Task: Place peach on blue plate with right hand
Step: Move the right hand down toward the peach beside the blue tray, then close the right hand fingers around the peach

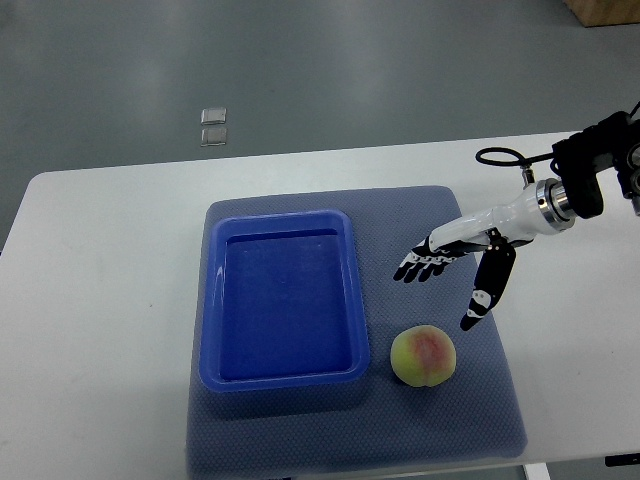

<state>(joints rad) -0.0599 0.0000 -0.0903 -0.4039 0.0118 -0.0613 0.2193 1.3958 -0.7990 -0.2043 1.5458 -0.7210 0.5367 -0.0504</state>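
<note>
Next, my right gripper grips the peach on the far side of the peach point(425, 334), with the gripper's thumb against the peach's side away from the blue plate.
A yellow-green peach point(424, 357) with a red blush lies on the grey-blue mat, just right of the blue plate point(285, 299), a deep rectangular tray with nothing in it. My right hand point(445, 285) reaches in from the right edge and hovers above and slightly right of the peach, apart from it. Its fingers point(418, 266) are spread, the thumb point(483, 297) pointing down toward the fruit, and it holds nothing. The left arm does not show.
The grey-blue mat point(450, 430) covers the middle of the white table point(110, 300). Grey floor lies beyond the far edge, with two small clear tiles point(213, 127) on it. A black cable point(500, 157) loops near the right wrist.
</note>
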